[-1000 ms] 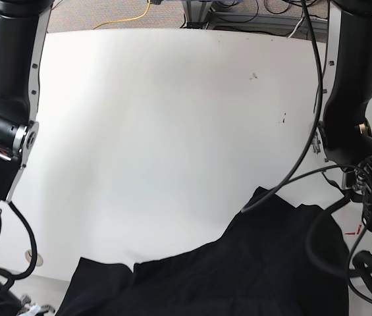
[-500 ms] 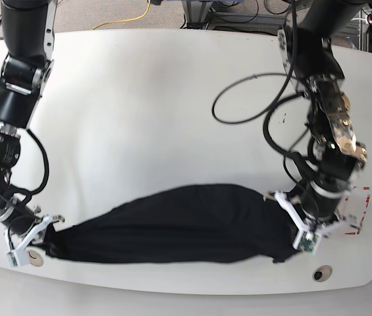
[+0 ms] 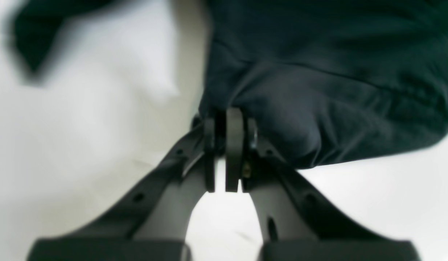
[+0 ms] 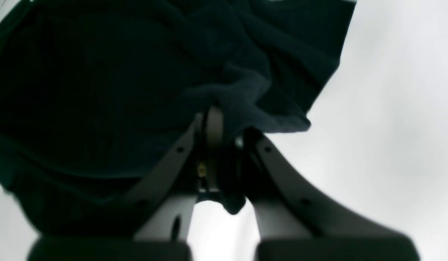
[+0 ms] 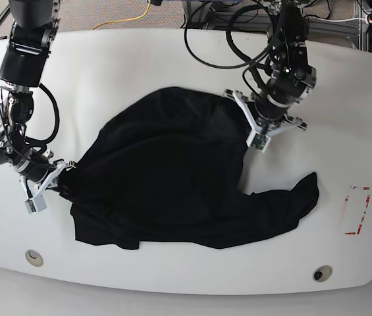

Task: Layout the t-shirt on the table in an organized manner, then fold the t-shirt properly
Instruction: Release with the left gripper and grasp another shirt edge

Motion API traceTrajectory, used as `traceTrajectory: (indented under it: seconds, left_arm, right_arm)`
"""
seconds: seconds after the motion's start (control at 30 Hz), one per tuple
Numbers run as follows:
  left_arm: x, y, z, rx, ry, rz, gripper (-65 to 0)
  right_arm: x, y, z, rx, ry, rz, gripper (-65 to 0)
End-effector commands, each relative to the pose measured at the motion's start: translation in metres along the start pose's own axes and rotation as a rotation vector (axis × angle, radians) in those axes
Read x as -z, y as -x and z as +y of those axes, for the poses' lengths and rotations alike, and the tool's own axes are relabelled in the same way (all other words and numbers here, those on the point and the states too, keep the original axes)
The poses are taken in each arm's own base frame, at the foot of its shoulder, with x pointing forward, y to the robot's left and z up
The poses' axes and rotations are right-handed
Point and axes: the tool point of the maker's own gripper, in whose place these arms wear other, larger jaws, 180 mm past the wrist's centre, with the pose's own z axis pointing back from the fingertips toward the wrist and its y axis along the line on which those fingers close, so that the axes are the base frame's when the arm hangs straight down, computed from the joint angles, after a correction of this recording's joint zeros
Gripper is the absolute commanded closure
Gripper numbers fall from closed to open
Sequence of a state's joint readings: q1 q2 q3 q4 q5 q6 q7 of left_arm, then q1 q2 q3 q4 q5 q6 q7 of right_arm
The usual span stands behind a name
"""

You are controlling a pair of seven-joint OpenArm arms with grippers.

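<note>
I should release the black t-shirt's edge from my left gripper on the white table, farther back and toward my right gripper point(image 5: 230, 112).
The black t-shirt point(image 5: 166, 178) lies crumpled across the middle of the white table point(image 5: 139, 66), and one flap trails toward the right point(image 5: 297, 194). My left gripper point(image 5: 246, 124), on the right of the base view, is shut on the shirt's far right edge. In the left wrist view its jaws point(image 3: 227, 123) pinch a fold of the dark fabric point(image 3: 318, 72). My right gripper point(image 5: 60, 179) is shut on the shirt's left edge. In the right wrist view it point(image 4: 220, 127) bites a bunched ridge of cloth point(image 4: 100, 90), and a scrap hangs between the fingers.
A red tape rectangle point(image 5: 357, 210) marks the table at the right. Two round grommet holes sit near the front edge, one on the left point(image 5: 34, 257) and one on the right point(image 5: 322, 273). Cables and a yellow cord point(image 5: 133, 16) lie on the floor beyond the far edge.
Half a second ago the shirt was stretched into a long band near the front edge. Now it is spread over the middle. The left gripper has carried its end far up the table.
</note>
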State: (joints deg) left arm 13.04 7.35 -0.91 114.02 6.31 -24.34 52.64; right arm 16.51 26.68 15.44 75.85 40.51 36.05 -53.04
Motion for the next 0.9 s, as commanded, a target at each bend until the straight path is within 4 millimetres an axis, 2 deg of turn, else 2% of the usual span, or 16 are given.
traceTrajectory:
  seconds: [0.0, 0.13, 0.3, 0.37, 0.4, 0.5, 0.57, 0.8, 0.87]
  left_arm:
    - [-0.005, -0.004, -0.014, -0.004, 0.030, -0.035, 0.0]
    - [-0.005, 0.005, -0.026, 0.003, 0.059, -0.013, 0.0]
    - [-0.004, 0.011, -0.026, 0.009, 0.061, 0.032, 0.0]
    - [-0.004, 0.008, -0.031, 0.022, 0.073, 0.037, 0.0]
    - [-0.003, 0.007, -0.034, 0.033, 0.081, 0.044, 0.0]
    - [-0.004, 0.007, -0.048, 0.070, 0.120, 0.058, 0.0]
    - [-0.004, 0.009, -0.059, 0.119, 0.158, 0.069, 0.0]
    - [-0.008, 0.018, -0.078, 0.216, 0.234, 0.094, -0.8]
    - [-0.008, 0.020, -0.083, 0.231, 0.250, 0.096, -4.3]
  right_arm:
    - [-0.015, -0.026, -0.011, -0.022, 0.026, -0.073, 0.0]
    - [-0.017, -0.026, -0.014, -0.022, 0.033, -0.073, 0.0]
    - [-0.020, -0.022, -0.018, -0.024, 0.043, -0.061, -2.9]
    - [-0.020, -0.015, -0.018, -0.017, 0.044, -0.050, -8.9]
    - [-0.020, -0.011, -0.018, -0.015, 0.044, -0.042, -14.9]
    - [-0.019, -0.006, -0.017, -0.010, 0.042, -0.033, -27.7]
    - [-0.019, 0.007, -0.017, 0.000, 0.041, -0.012, -37.3]
    - [-0.019, 0.019, -0.015, 0.013, 0.038, 0.005, -60.1]
    - [-0.024, 0.025, -0.020, 0.031, 0.052, 0.004, -63.7]
